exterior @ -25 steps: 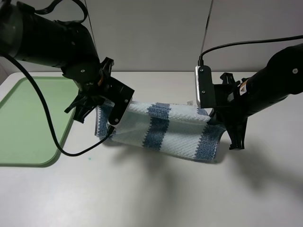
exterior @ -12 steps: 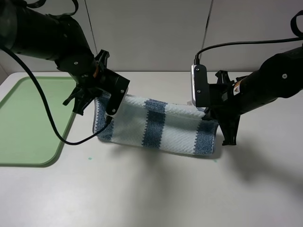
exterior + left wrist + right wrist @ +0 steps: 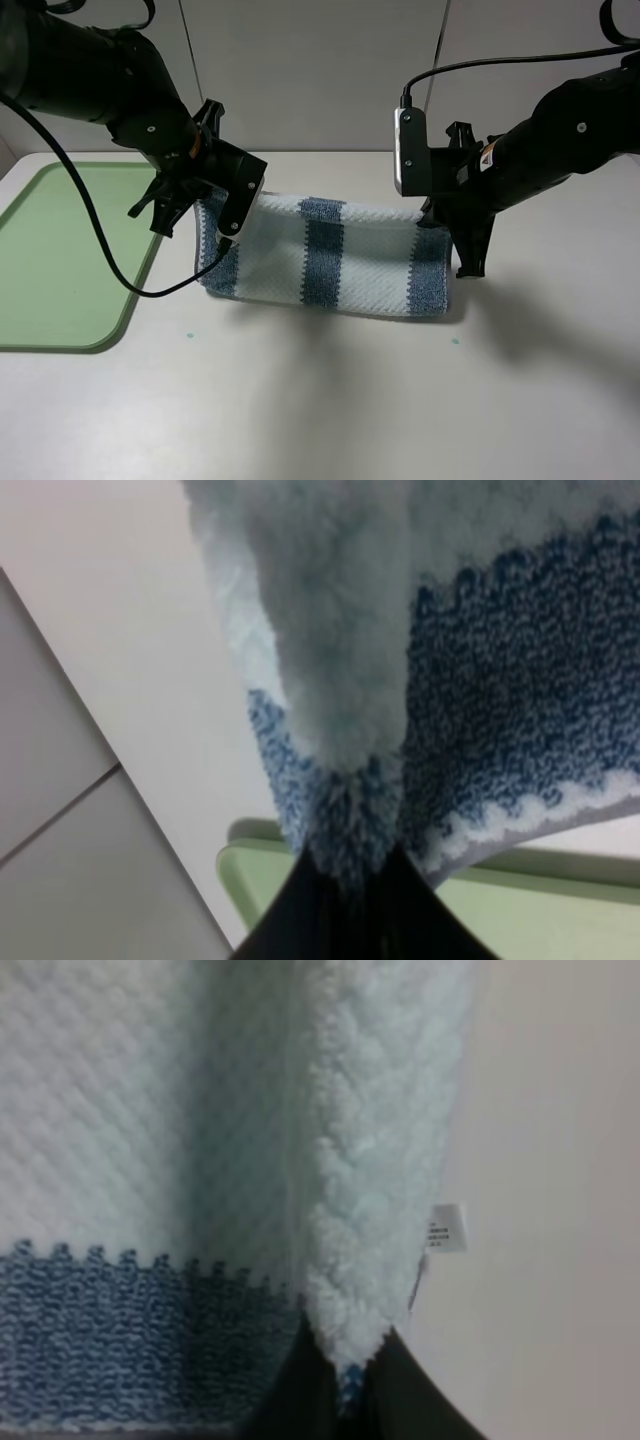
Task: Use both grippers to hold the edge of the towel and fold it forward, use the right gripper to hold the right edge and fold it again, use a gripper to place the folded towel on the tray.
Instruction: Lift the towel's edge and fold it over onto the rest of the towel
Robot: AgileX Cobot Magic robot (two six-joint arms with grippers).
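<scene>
My left gripper needs to let go of the towel's corner onto the towel's lower layer, at its back end (image 3: 231, 192) close to the pale-green tray.
The blue-and-white striped towel (image 3: 330, 262) hangs stretched between my two grippers, and its lower part rests on the white table (image 3: 330, 400). My left gripper (image 3: 222, 208) is shut on the towel's upper left corner. My right gripper (image 3: 437, 215) is shut on the upper right corner. In the left wrist view the towel (image 3: 480, 670) bunches between the closed fingers of the gripper (image 3: 350, 885), with its grey hem (image 3: 560, 815) showing. In the right wrist view a fold of towel (image 3: 150, 1160) is pinched in the gripper (image 3: 345, 1385). The pale-green tray (image 3: 60, 260) lies to the left with nothing on it.
A small white care label (image 3: 446, 1227) hangs from the towel's right side. A tiny green speck (image 3: 188, 335) marks the table to the right of the tray. Grey wall panels (image 3: 320, 70) stand right behind the table. Black cables trail from both arms.
Both grippers have carried the towel's held edge up and toward the back of the table. The cloth now hangs flatter and more upright between them.
</scene>
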